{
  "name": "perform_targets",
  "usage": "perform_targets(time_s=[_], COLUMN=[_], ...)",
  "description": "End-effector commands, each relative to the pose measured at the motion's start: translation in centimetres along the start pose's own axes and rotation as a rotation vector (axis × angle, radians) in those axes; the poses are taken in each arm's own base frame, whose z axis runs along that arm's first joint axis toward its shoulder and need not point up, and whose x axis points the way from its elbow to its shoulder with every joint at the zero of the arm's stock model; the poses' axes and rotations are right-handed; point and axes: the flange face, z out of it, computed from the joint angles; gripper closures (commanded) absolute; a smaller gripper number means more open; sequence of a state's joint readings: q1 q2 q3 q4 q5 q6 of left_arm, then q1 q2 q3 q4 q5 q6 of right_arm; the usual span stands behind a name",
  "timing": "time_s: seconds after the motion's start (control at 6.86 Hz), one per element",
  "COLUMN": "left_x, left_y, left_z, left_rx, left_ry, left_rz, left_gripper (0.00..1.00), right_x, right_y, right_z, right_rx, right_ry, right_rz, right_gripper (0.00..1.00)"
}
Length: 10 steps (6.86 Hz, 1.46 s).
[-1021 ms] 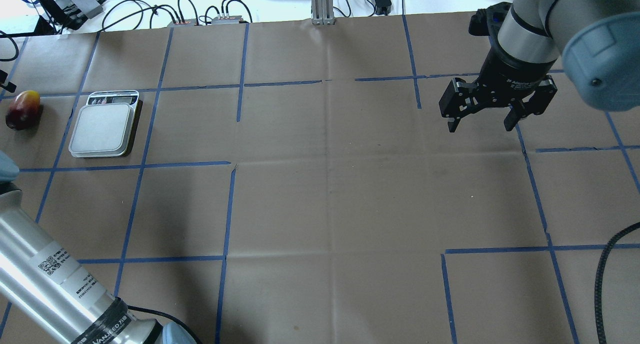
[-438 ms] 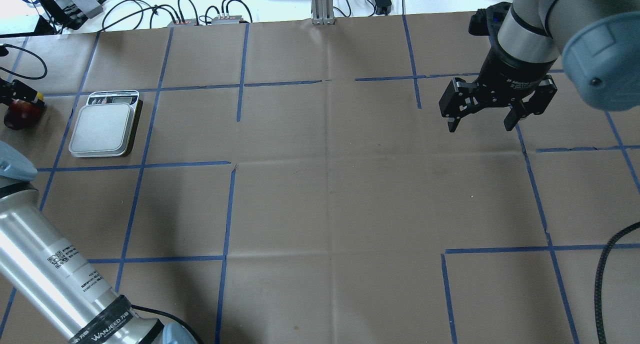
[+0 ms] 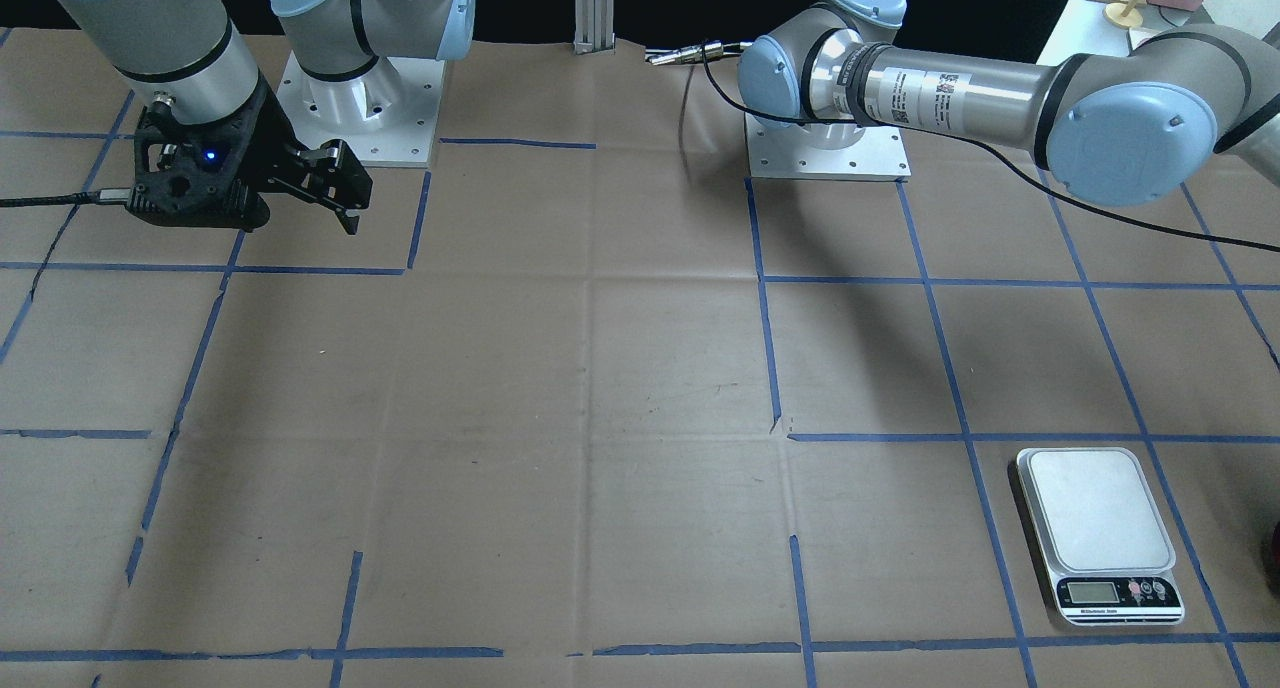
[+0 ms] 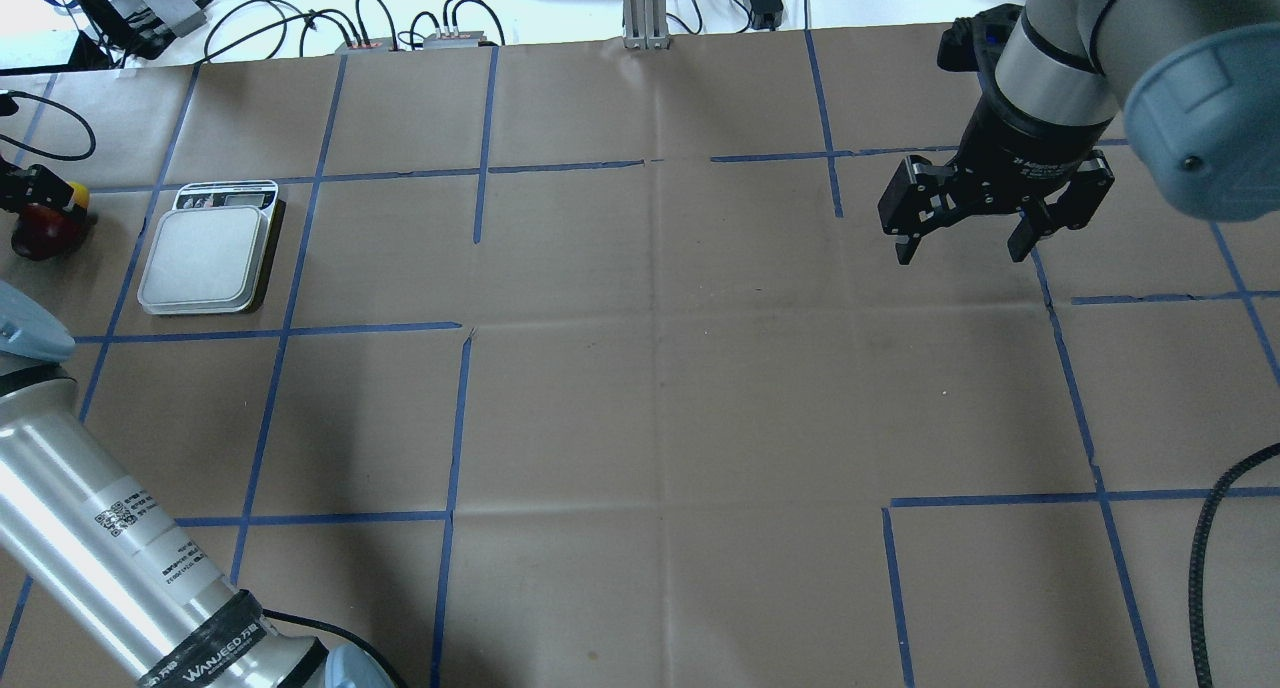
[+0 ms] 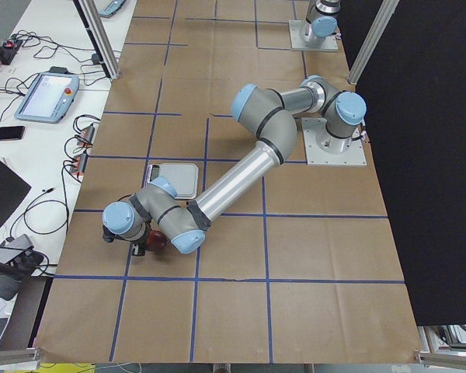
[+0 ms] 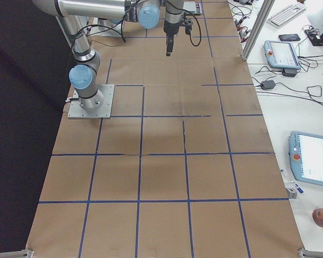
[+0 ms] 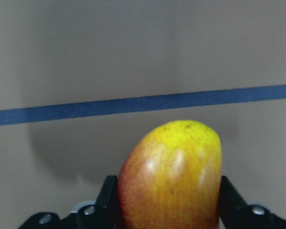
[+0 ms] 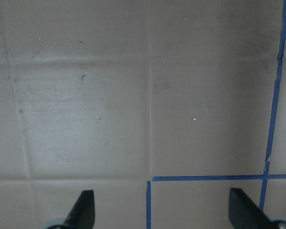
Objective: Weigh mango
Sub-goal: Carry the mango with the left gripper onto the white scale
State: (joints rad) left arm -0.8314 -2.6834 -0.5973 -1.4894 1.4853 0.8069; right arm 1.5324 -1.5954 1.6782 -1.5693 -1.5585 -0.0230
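Note:
I should use my left gripper to set the mango down on the middle of the scale's bare plate [image 3: 1123,513].
The mango [image 7: 169,171], red fading to yellow, lies on the brown paper at the table's far left edge [image 4: 38,238], left of the scale [image 4: 205,258]. My left gripper [image 4: 45,216] is down over it; in the left wrist view its black fingers [image 7: 109,198] press against both sides of the fruit. The exterior left view shows the mango [image 5: 157,241] under the wrist. The scale's plate [image 3: 1095,508] is bare. My right gripper [image 4: 962,253] hangs open and empty above the table's far right; its wrist view shows only paper between the fingertips [image 8: 83,210].
Blue tape lines [image 4: 470,198] grid the brown paper. Cables and boxes [image 4: 400,28] lie beyond the table's far edge. A black cable [image 4: 1210,558] runs at the near right. The left arm's silver link [image 4: 120,548] crosses the near left corner.
My left gripper came straight down over the mango, now hiding its top. The right arm and the scale have not moved.

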Motion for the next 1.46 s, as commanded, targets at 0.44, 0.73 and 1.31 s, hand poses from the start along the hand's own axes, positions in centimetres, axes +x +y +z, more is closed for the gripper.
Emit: perform_targets(time_s=[0.44, 0.73, 1.31], left_x=[15.8, 26.0, 25.3], left_y=[1.0, 2.6, 3.2], left_z=[-9.8, -7.0, -0.1], left_rx=[-0.08, -0.059, -0.051], left_ry=[0.037, 0.009, -0.066], left_rz=[-0.189, -0.249, -0.244], left_gripper=[0.66, 0.66, 0.28], right_x=[0.0, 0.0, 0.0], right_y=[0.0, 0.0, 0.0], right_z=[0.0, 0.0, 0.0], right_rx=[0.0, 0.0, 0.0], right_ry=[0.0, 0.0, 0.0], right_rz=[0.0, 0.0, 0.0], right_gripper=[0.0, 0.0, 0.0])
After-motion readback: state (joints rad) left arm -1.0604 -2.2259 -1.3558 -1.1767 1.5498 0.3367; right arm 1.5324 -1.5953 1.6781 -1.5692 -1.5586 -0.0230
